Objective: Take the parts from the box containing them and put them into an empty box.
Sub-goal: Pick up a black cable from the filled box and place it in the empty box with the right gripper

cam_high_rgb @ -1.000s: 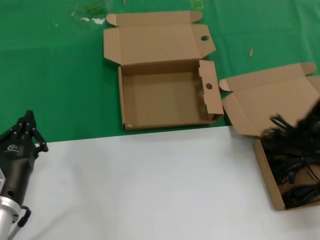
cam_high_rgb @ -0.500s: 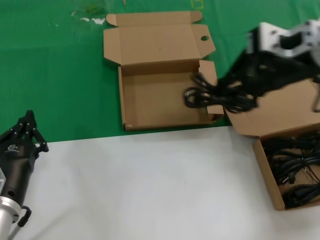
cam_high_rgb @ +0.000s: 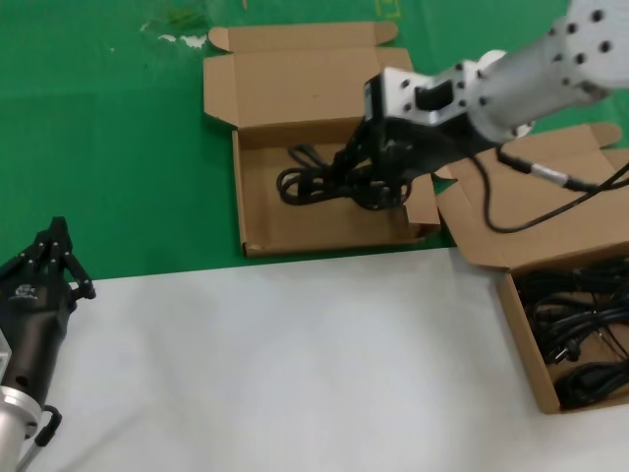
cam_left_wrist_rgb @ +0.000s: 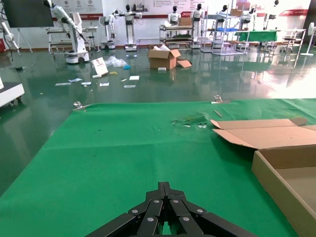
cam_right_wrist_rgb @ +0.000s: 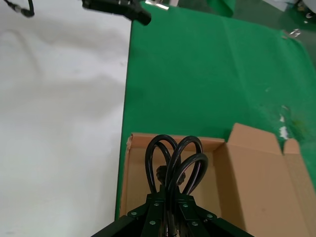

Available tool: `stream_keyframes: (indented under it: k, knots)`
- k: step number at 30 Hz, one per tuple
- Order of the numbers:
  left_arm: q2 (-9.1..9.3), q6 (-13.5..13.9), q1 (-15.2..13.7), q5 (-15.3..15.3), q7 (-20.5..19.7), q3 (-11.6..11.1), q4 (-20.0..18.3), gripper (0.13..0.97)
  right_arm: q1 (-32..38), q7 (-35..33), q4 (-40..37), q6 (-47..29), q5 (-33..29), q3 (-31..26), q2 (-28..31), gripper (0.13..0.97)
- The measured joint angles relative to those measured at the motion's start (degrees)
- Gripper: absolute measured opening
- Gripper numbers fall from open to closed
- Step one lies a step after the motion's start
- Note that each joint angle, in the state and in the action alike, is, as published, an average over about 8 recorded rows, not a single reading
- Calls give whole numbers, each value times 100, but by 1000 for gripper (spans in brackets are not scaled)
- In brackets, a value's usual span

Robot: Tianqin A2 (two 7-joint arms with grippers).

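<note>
My right gripper is going to release the black coiled cable on the bottom of the empty box, a little toward the white surface point(cam_high_rgb: 340, 203).
My right gripper point(cam_high_rgb: 356, 175) is shut on a black coiled cable point(cam_high_rgb: 300, 185) and holds it over the inside of the empty box point(cam_high_rgb: 324, 242), the one with round holes in its flaps. The right wrist view shows the cable loops point(cam_right_wrist_rgb: 173, 157) sticking out past the right gripper point(cam_right_wrist_rgb: 169, 198) above that box's floor point(cam_right_wrist_rgb: 212, 197). Several more cables point(cam_high_rgb: 580, 315) lie tangled in the box containing them point(cam_high_rgb: 519, 329) at the right edge. Shut and holding nothing, my left gripper point(cam_high_rgb: 56, 244) rests at the near left, also seen as the left gripper point(cam_left_wrist_rgb: 165, 186).
A green mat point(cam_high_rgb: 108, 147) covers the far half of the table and a white surface point(cam_high_rgb: 295, 364) the near half. Both boxes' lids point(cam_high_rgb: 305, 84) lie open toward the back. The right arm's cord point(cam_high_rgb: 531, 197) hangs over the source box's lid.
The right arm rose from the source box with a cable and swung left. It now holds it over the empty box. The left arm stayed still.
</note>
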Motion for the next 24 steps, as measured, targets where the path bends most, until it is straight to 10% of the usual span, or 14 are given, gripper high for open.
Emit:
stream_keyframes:
  k: [24]
  knots:
    - [0,0,0,0,0,0,0,140,-103,-1587,-1671,1147,49,-34,-764,219]
